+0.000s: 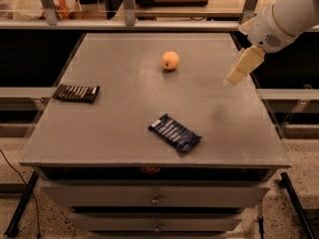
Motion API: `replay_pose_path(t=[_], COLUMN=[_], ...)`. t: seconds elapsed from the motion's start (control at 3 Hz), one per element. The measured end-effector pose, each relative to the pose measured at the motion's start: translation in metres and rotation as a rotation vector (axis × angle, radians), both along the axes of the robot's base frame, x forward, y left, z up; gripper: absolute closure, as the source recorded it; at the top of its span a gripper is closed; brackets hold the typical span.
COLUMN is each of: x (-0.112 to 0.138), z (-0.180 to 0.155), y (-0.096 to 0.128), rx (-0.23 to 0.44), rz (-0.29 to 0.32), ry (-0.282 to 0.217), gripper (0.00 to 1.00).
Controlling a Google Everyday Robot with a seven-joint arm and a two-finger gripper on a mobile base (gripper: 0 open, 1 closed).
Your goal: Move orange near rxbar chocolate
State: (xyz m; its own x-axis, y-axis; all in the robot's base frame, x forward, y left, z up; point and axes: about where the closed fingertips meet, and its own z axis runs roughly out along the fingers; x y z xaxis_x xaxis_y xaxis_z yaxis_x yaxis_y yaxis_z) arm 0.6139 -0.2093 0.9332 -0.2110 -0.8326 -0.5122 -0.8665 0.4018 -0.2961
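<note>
I need to next move my gripper to the orange toward the back of the grey table top and close it around the orange's sides [171, 60].
The orange [170, 60] sits on the grey table top [124, 118], toward the back and a little right of centre. The rxbar chocolate [76, 92], a flat black wrapper with white stripes, lies near the table's left edge. My gripper [238, 72] hangs above the table's right side, to the right of the orange and apart from it, on the white arm [286, 14] that comes in from the upper right. It holds nothing that I can see.
A dark blue glossy bar wrapper [175, 132] lies near the front centre of the table. Drawers [154, 198] sit under the top. A shelf rail with posts [128, 6] runs along the back.
</note>
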Motion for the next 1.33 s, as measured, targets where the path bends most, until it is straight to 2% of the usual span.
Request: replay_pose_path(t=[0.33, 0.67, 1.0, 1.33], x=[0.0, 0.009, 0.032, 0.054], z=[0.0, -0.01, -0.022, -0.03], y=[0.0, 0.012, 0.041, 0.065], rx=[0.0, 0.062, 0.122, 0.167], rz=[0.0, 0.016, 0.06, 0.071], ry=[0.0, -0.001, 0.002, -0.007], gripper=[0.0, 0.0, 0.0, 0.0])
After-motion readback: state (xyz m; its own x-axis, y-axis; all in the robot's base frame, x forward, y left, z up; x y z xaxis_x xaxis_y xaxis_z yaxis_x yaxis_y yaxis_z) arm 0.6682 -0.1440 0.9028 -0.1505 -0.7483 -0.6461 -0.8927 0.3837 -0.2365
